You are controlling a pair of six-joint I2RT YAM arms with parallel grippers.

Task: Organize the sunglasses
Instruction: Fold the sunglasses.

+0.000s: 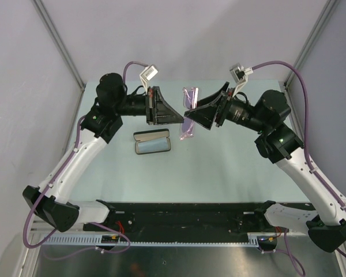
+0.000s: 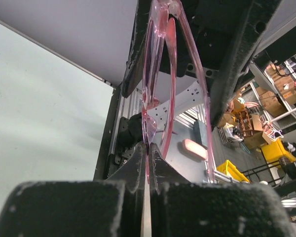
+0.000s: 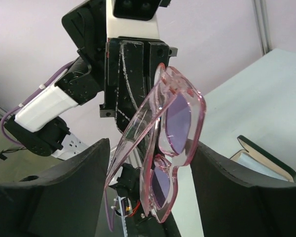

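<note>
One slim sunglasses arm sticks out, so next my right gripper presses it in, backs off, then grabs the bridge (image 3: 163, 157).
The sunglasses (image 1: 189, 107), with a pink translucent frame and purple lenses, hang in the air above the table's far middle. My left gripper (image 1: 180, 118) is shut on their thin edge; in the left wrist view its jaws (image 2: 148, 148) pinch the pink frame (image 2: 160, 74). My right gripper (image 1: 193, 112) faces it from the right, open. In the right wrist view the sunglasses (image 3: 180, 123) stand between its spread fingers (image 3: 150, 148), the frame near the right finger (image 3: 222, 182). One slim arm of the sunglasses splays down to the left.
A black oblong case (image 1: 153, 142) lies open on the table below the left gripper, with a light blue cloth (image 1: 154, 145) inside. It also shows at the right in the right wrist view (image 3: 264, 158). Grey walls enclose the table on the left, back and right.
</note>
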